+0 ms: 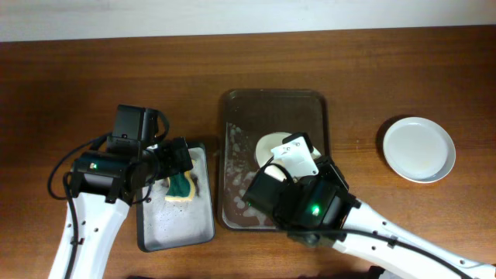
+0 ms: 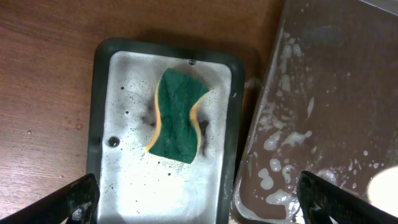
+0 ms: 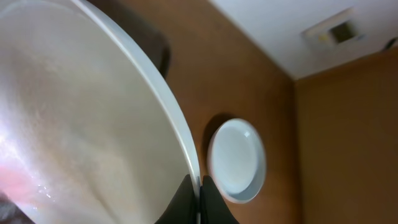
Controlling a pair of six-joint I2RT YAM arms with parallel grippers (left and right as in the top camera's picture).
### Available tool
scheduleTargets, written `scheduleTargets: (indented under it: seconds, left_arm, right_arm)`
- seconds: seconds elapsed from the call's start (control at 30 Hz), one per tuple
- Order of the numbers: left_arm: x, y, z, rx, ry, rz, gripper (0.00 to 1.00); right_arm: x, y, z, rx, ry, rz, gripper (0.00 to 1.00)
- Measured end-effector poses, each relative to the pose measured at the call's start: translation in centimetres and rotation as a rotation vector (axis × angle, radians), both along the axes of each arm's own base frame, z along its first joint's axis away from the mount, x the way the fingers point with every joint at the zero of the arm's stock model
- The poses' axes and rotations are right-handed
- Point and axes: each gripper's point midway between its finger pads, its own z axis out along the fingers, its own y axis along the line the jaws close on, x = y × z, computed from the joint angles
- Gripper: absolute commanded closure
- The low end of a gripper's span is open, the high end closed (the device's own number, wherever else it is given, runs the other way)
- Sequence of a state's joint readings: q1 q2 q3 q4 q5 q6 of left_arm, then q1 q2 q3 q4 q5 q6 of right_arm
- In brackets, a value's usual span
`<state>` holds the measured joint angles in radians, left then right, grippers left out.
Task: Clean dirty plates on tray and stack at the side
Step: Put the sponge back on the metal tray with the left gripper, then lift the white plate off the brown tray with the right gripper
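Observation:
My right gripper is to release the cream plate on top of the clean pale plate (image 1: pixel 419 149) (image 3: pixel 236 160) next to the brown tray.
The dark brown tray (image 1: pixel 314 105) sits mid-table, wet with white foam. My right gripper (image 3: pixel 198 193) is shut on the rim of a cream plate (image 3: pixel 81 124) and holds it tilted over the tray; overhead the plate (image 1: pixel 271 145) shows partly under the arm. A reddish smear shows at the plate's lower left in the right wrist view. A clean pale plate (image 1: pixel 418 149) lies on the table at the right, also in the right wrist view (image 3: pixel 237 160). My left gripper (image 2: pixel 199 199) is open and empty above the small grey tray. A third plate is not visible.
A small grey metal tray (image 1: pixel 177 232) left of the brown tray holds a green-yellow sponge (image 1: pixel 182 187), also in the left wrist view (image 2: pixel 177 117). The brown tray's foamy corner (image 2: pixel 280 162) lies right beside it.

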<state>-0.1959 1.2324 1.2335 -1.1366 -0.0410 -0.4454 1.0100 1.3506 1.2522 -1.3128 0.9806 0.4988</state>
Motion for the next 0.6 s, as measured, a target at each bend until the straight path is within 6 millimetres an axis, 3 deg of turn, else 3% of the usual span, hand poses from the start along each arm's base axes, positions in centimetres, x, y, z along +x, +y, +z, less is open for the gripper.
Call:
scheduleTargets:
  seconds: [0.23, 0.6]
  left_arm:
    - [0.0, 0.0, 0.0, 0.0, 0.0, 0.0, 0.01]
    - [0.0, 0.0, 0.0, 0.0, 0.0, 0.0, 0.0]
  right_arm:
    - [1.1, -1.0, 3.9, -0.125, -0.222, -0.022, 0.96]
    - [1.3, -1.1, 4.6, -0.131, -0.265, -0.033, 0.96]
